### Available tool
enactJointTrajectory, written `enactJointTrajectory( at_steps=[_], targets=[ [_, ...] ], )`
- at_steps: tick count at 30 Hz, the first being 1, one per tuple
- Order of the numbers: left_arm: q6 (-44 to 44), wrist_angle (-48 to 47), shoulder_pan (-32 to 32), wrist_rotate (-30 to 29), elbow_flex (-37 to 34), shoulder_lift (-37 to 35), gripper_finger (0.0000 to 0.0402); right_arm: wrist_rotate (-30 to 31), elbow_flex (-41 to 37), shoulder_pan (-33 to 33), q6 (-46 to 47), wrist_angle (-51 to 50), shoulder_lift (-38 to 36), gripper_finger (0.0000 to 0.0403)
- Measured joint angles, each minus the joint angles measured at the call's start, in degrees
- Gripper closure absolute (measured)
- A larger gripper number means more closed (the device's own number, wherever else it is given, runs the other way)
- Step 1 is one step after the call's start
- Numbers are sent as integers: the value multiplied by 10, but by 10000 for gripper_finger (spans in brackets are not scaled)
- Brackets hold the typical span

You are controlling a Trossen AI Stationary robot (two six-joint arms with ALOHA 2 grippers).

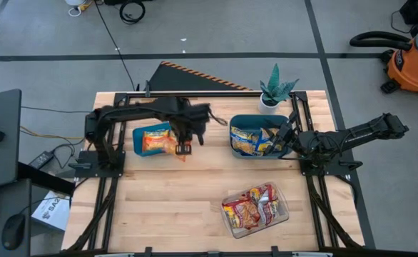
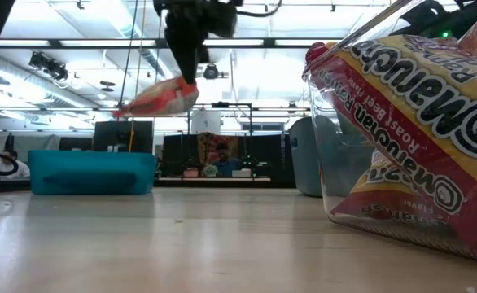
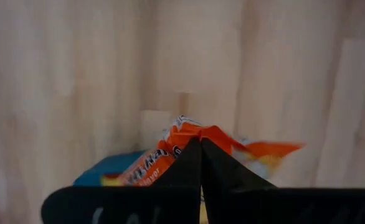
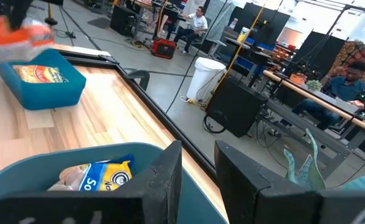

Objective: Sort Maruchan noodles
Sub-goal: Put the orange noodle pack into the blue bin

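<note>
Next, I release the orange noodle packet with my left gripper on top of the other orange packet in its teal bin (image 1: 153, 141).
My left gripper (image 1: 182, 148) is shut on an orange noodle packet (image 2: 161, 99), held in the air above the right end of the left teal bin (image 1: 146, 148). That bin holds another orange packet (image 1: 155, 139). My right gripper (image 4: 198, 163) is open and empty over the right end of the right teal bin (image 1: 237, 121), which holds blue-and-yellow packets (image 1: 250, 140). Red-and-yellow packets (image 1: 253, 207) lie in a clear tray (image 1: 284, 214) near the front. My left gripper pinches the orange packet's upper edge (image 3: 184, 138) between its two shut fingers, coming from above and pointing down. The packet hangs tilted below the fingers (image 2: 191, 75), clear of the bin and the table.
A small potted plant (image 1: 274, 91) stands at the far edge behind the right bin. Bare wood lies between the bins and in front of the left bin. In the low view the clear tray (image 2: 328, 163) fills the right side. People sit in the room beyond the table.
</note>
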Motion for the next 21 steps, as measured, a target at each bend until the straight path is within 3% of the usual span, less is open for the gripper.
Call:
enactJointTrajectory(
  at_steps=[8, 15, 21],
  targets=[
    [-76, -2, 47, -31, 0, -54, 400, -1, 0, 1, 13, -6, 0, 302],
    [-108, -16, 70, -61, -5, -57, 399, -8, 0, 1, 26, -16, 0, 302],
    [-108, 54, 84, -57, -142, -102, 399, -11, 0, 1, 38, -38, 0, 302]
  ],
)
